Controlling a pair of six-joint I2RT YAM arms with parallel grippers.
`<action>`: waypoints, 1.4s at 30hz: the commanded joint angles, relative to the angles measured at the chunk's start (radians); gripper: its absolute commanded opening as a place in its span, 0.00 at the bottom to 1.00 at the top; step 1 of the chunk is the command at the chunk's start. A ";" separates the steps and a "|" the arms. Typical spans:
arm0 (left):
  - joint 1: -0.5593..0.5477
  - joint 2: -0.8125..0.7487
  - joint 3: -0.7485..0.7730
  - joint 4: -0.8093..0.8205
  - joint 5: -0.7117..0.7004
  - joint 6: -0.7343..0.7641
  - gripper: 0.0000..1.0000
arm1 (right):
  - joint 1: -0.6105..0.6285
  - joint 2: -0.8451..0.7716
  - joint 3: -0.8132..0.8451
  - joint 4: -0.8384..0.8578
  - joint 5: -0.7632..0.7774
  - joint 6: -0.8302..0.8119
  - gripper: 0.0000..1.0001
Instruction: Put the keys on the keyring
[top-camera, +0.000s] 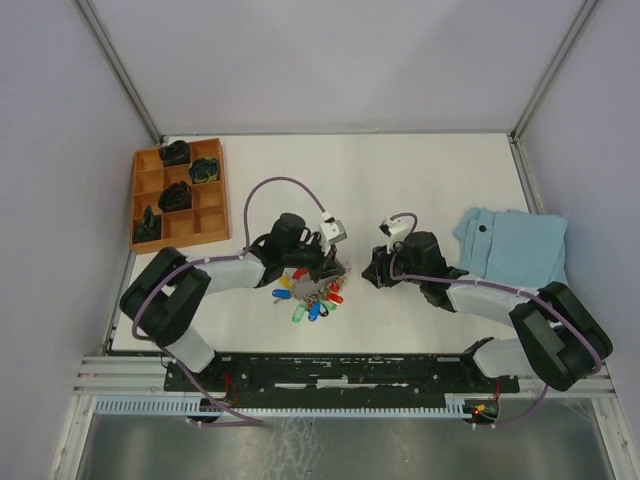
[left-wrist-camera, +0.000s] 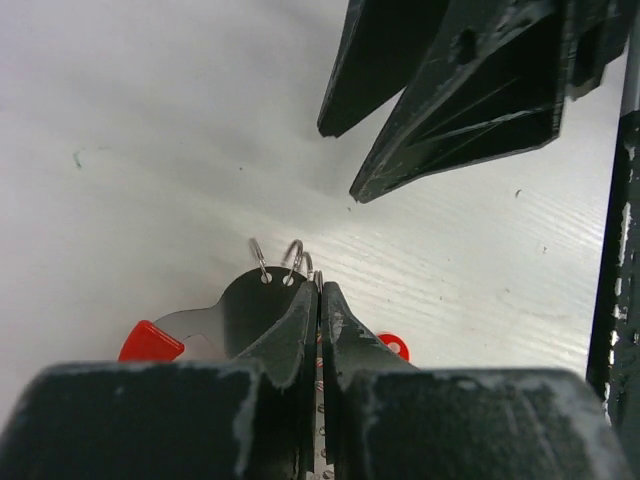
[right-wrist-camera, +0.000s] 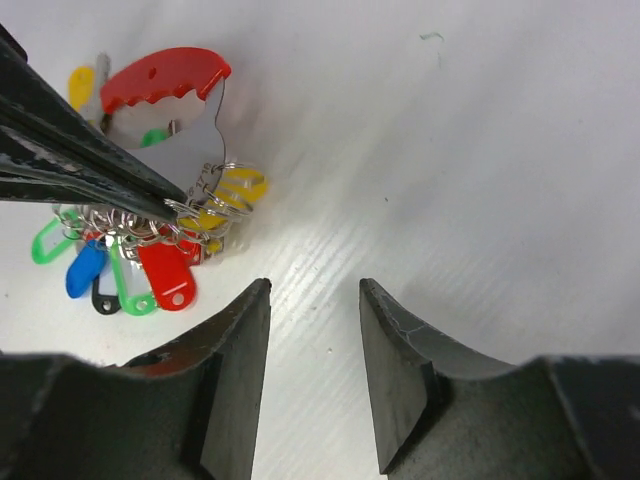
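Next, my right gripper moves next to the keyring's thin ring (top-camera: 334, 277) (right-wrist-camera: 184, 210) and closes there, beside my left gripper's fingers.
The keys (top-camera: 308, 300) lie fanned out on the white table, their red (right-wrist-camera: 165, 275), blue (right-wrist-camera: 84, 270), green (right-wrist-camera: 132, 298) and yellow (right-wrist-camera: 238, 188) tags bunched together. The keyring (right-wrist-camera: 190, 212) is a tangle of grey wire rings beside a flat metal plate with a curved red handle (right-wrist-camera: 165, 78). My left gripper (left-wrist-camera: 320, 288) is shut on a thin ring of that cluster (left-wrist-camera: 296, 252). My right gripper (right-wrist-camera: 315, 292) stands open just right of the cluster, over bare table, holding nothing. Its fingers (left-wrist-camera: 450, 110) show at the top of the left wrist view.
An orange compartment tray (top-camera: 214, 222) with dark items sits at the back left. A folded light-blue cloth (top-camera: 515, 245) lies at the right. Metal frame posts rise at both back corners.
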 joint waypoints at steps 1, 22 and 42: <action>0.022 -0.153 -0.077 0.193 -0.037 -0.001 0.03 | -0.007 -0.025 0.051 0.139 -0.088 -0.015 0.48; 0.055 -0.360 -0.250 0.386 -0.106 -0.039 0.03 | 0.044 0.109 0.072 0.502 -0.344 -0.182 0.41; 0.061 -0.361 -0.261 0.414 -0.066 -0.066 0.03 | 0.048 0.194 0.149 0.522 -0.448 -0.239 0.37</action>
